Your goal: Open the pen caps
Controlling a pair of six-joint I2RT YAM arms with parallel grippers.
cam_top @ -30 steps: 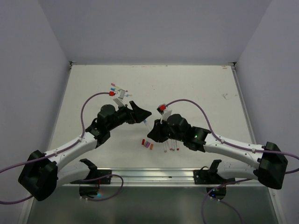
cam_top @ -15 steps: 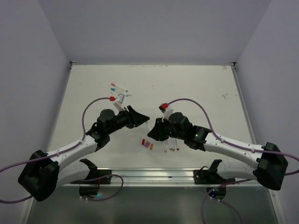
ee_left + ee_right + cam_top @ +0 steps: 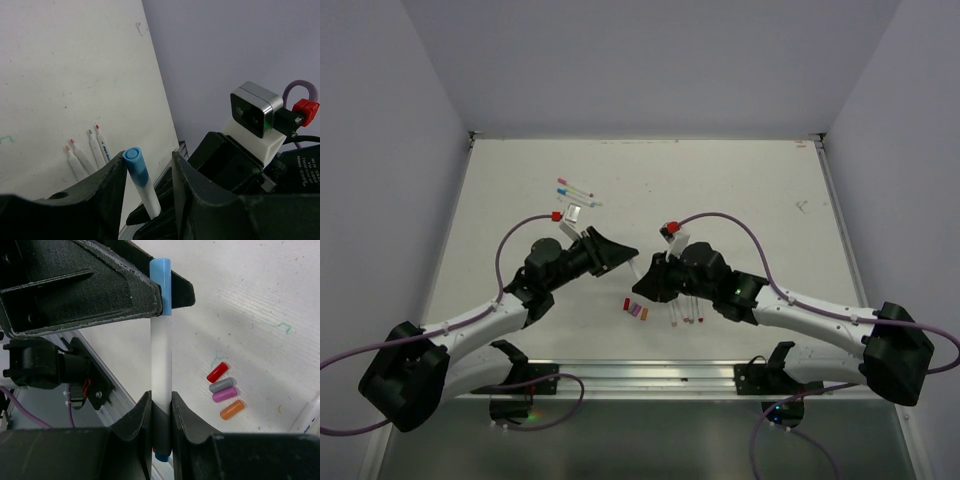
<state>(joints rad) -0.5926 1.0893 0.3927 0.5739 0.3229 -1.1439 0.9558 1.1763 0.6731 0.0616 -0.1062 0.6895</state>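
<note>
My right gripper is holding the blue pen. It will release the pen on the table (image 3: 715, 297) beside the uncapped pen farthest from the loose caps. The blue pen is now held above the table.
My right gripper (image 3: 161, 400) is shut on the white barrel of a pen (image 3: 161, 355) and holds it above the table. The pen's blue cap (image 3: 136, 165) sticks up between the fingers of my left gripper (image 3: 148, 156). One finger (image 3: 107, 187) touches the cap, and a gap shows between the cap and the other finger. In the top view the two grippers meet at the table's middle (image 3: 635, 268). Red (image 3: 217, 372), grey (image 3: 222, 385), pink (image 3: 223, 394) and orange (image 3: 232, 409) pen caps lie loose in a row on the table.
Several uncapped pens (image 3: 687, 312) lie side by side just right of the loose caps, under my right arm. More pens (image 3: 575, 190) lie at the back left. The metal rail (image 3: 650, 375) runs along the near edge.
My left gripper has shifted towards the right gripper, and its fingers have narrowed round the blue cap. The right gripper has kept its hold on the pen.
</note>
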